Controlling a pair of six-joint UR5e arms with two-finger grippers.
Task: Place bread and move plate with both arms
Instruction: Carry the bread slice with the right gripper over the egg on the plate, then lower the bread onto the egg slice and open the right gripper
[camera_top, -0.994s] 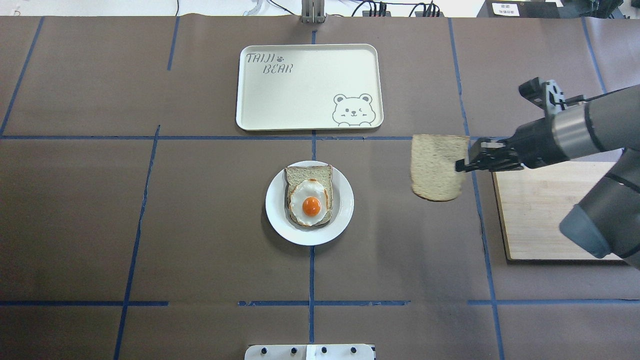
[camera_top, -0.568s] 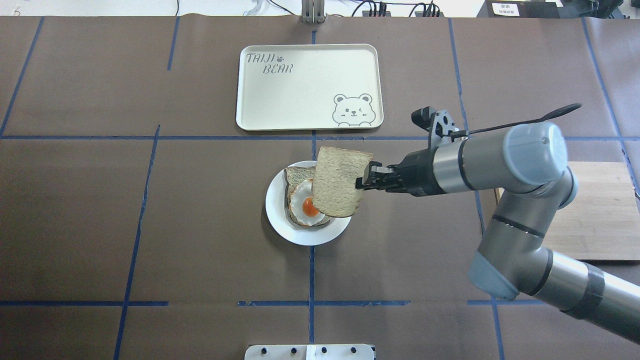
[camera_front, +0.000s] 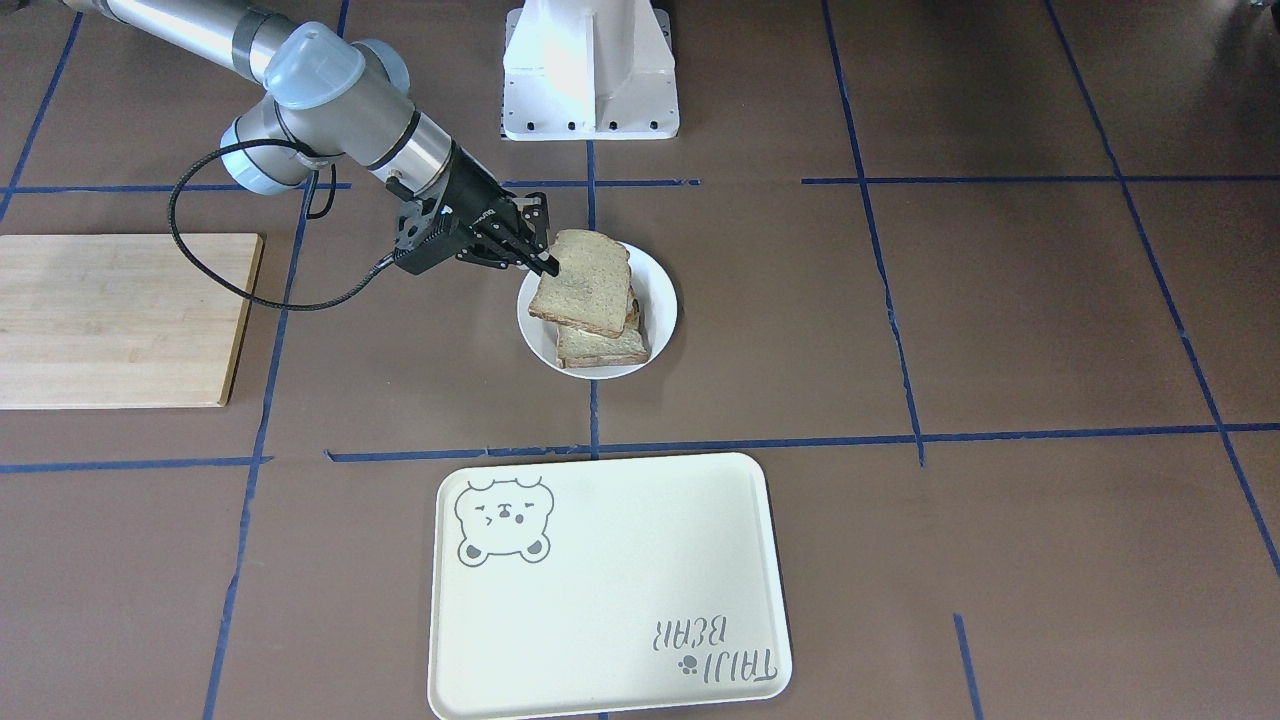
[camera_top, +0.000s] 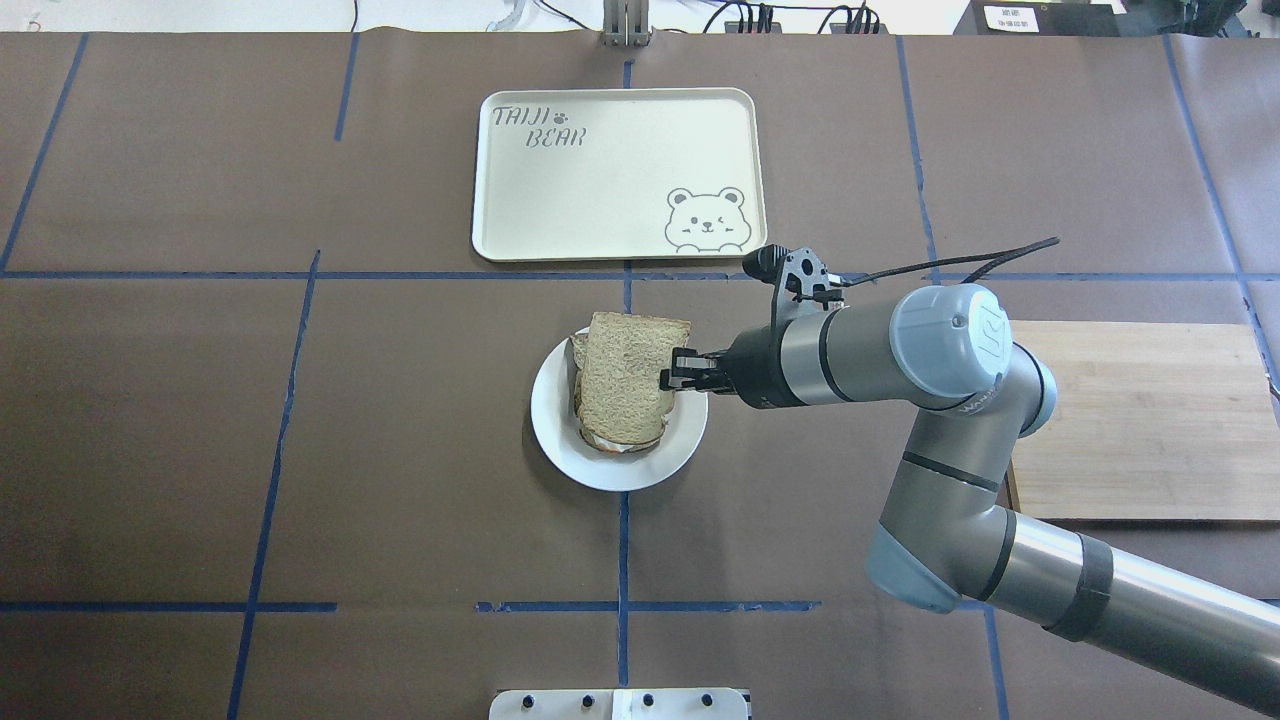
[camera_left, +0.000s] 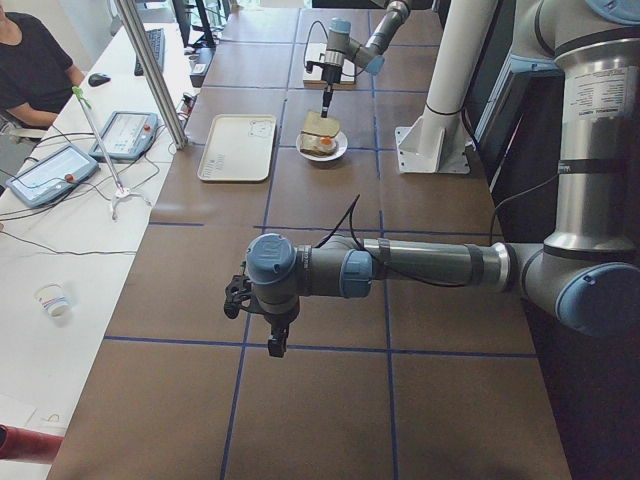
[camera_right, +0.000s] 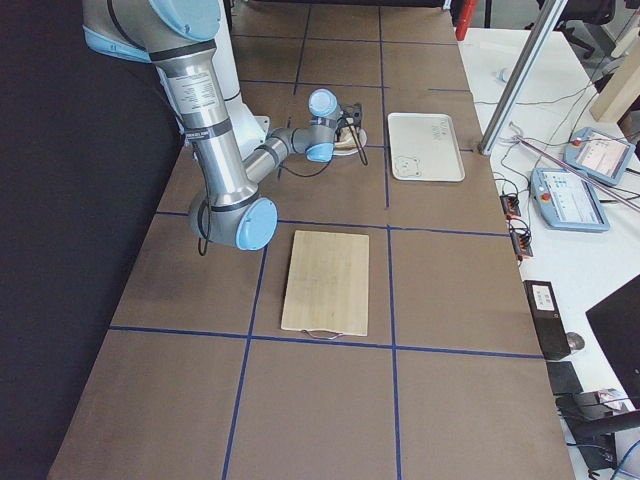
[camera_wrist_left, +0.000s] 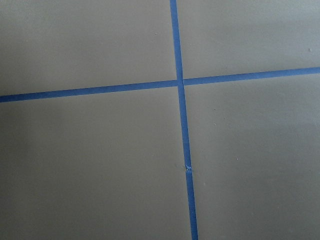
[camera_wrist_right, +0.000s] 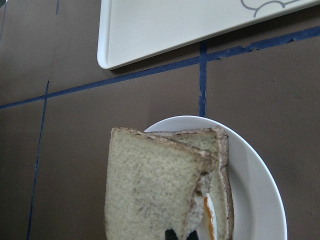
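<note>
I need to put the bread, now tilted over the toast, down with my right gripper squarely on top of the egg toast on the white plate (camera_front: 603, 307) (camera_wrist_right: 177, 210).
My right gripper (camera_top: 668, 381) is shut on the right edge of the bread (camera_top: 625, 375), a bare wholemeal slice. It holds the slice over the white plate (camera_top: 560, 445), on or just above the egg toast (camera_front: 600, 348), which it mostly covers. The right wrist view shows the bread (camera_wrist_right: 150, 190) tilted over the toast (camera_wrist_right: 217, 150) and the plate (camera_wrist_right: 260, 180). My left gripper (camera_left: 274, 348) shows only in the exterior left view, far from the plate and raised over bare table. I cannot tell whether it is open or shut.
A cream bear tray (camera_top: 620, 175) lies just beyond the plate. A wooden cutting board (camera_top: 1130, 420) lies to the right, under my right arm. The white robot base (camera_front: 590, 70) stands at the table's near edge. Blue tape lines cross the brown table.
My right arm has carried the bread leftward from beside the cutting board to over the plate and lowered it over the egg toast. The egg is now covered.
</note>
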